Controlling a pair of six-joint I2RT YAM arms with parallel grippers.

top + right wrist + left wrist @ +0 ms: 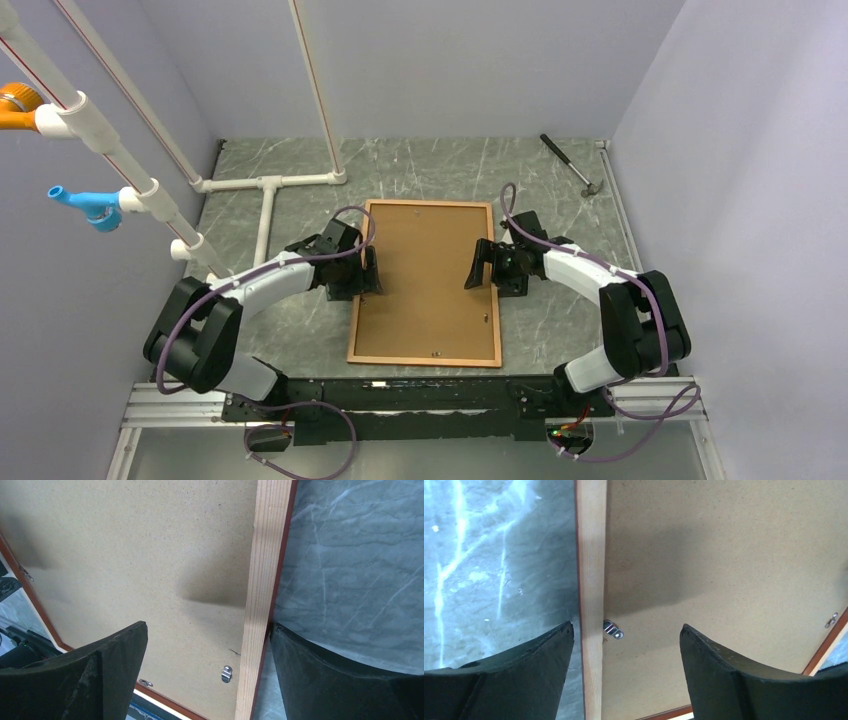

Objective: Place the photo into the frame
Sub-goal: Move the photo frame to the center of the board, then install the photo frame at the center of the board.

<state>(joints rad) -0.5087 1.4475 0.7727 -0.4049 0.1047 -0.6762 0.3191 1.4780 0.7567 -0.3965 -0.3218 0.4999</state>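
Observation:
The clip slants at the rail, so my left gripper needs to pinch the rail [592, 626] beside the clip and turn the clip square to it.
The frame [497, 290] lies face down in the middle of the table, its reddish-brown rails around a brown fibreboard backing panel [425, 280]. The photo is hidden. My left gripper [370, 272] is open over the frame's left rail [591, 580], one finger outside it and one over the panel. A small metal clip [612, 629] sits just inside that rail. My right gripper [478, 266] is open over the right rail [262, 590], its outer finger [340, 675] close against the rail's outside edge. Another clip [227, 673] sits beside that rail.
A hammer [570, 165] lies at the back right of the table. White pipework [265, 200] runs along the back left. The arm bases and a black mounting bar [420, 395] lie just in front of the frame's near rail.

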